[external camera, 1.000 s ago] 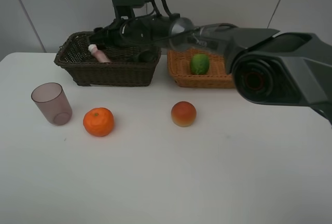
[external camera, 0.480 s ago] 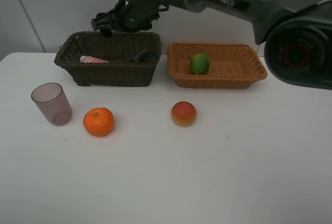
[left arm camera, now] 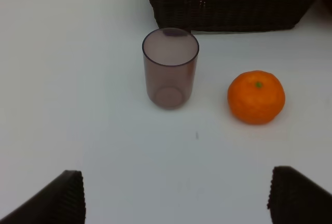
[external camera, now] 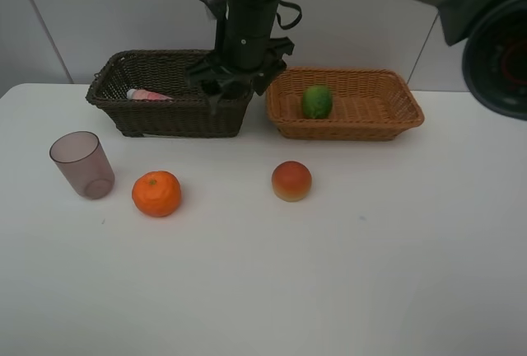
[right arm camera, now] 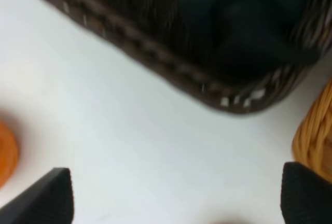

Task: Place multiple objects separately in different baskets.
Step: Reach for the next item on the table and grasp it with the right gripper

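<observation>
The robot's right gripper will close on the sides of the orange-red fruit point(external camera: 292, 180), which is sitting on the table in front of the light basket.
The purplish cup point(external camera: 81, 164) stands at the left, with the tangerine point(external camera: 156, 193) to its right and the orange-red fruit point(external camera: 291, 180) in the middle. The pink bottle point(external camera: 148, 94) lies in the dark basket point(external camera: 165, 119). The lime point(external camera: 316, 101) sits in the light basket point(external camera: 362, 127). My right gripper point(external camera: 233, 95) points down over the table in front of the dark basket's right end, open and empty point(right arm camera: 176, 198). A dark shape in that basket point(right arm camera: 244, 22) may be the black bottle. My left gripper point(left arm camera: 181, 203) is open and empty, short of the cup point(left arm camera: 170, 67) and tangerine point(left arm camera: 256, 96).
The two baskets stand side by side at the table's back, near the wall. The right arm reaches in from the upper right, above the light basket. The left arm is out of the exterior view.
The right gripper let go of the pink bottle, which now lies in the dark basket. The arm swung right and now points down at the table in front of the basket.
</observation>
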Robot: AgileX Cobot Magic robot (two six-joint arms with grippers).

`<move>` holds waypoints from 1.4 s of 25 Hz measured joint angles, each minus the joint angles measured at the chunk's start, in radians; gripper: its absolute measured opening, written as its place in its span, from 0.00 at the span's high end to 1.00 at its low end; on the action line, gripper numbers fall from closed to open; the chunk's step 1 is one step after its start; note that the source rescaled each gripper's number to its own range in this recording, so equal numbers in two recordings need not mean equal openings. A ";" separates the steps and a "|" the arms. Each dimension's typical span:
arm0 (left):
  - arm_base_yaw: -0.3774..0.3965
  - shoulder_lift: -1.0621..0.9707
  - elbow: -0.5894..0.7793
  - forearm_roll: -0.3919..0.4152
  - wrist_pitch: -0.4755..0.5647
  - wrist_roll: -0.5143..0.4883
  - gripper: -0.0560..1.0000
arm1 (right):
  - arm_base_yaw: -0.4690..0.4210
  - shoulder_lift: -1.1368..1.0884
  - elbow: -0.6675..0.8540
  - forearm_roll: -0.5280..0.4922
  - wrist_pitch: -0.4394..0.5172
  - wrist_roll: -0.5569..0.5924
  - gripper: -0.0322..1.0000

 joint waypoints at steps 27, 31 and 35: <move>0.000 0.000 0.000 0.000 0.000 0.000 0.08 | -0.094 -0.236 0.699 -0.026 -0.408 0.417 0.12; 0.000 0.000 0.000 0.000 0.000 0.000 0.08 | -0.102 -0.231 0.706 -0.024 -0.418 0.419 0.12; 0.000 0.000 0.000 0.000 0.000 0.000 0.08 | -0.102 -0.203 0.707 -0.025 -0.425 0.420 0.12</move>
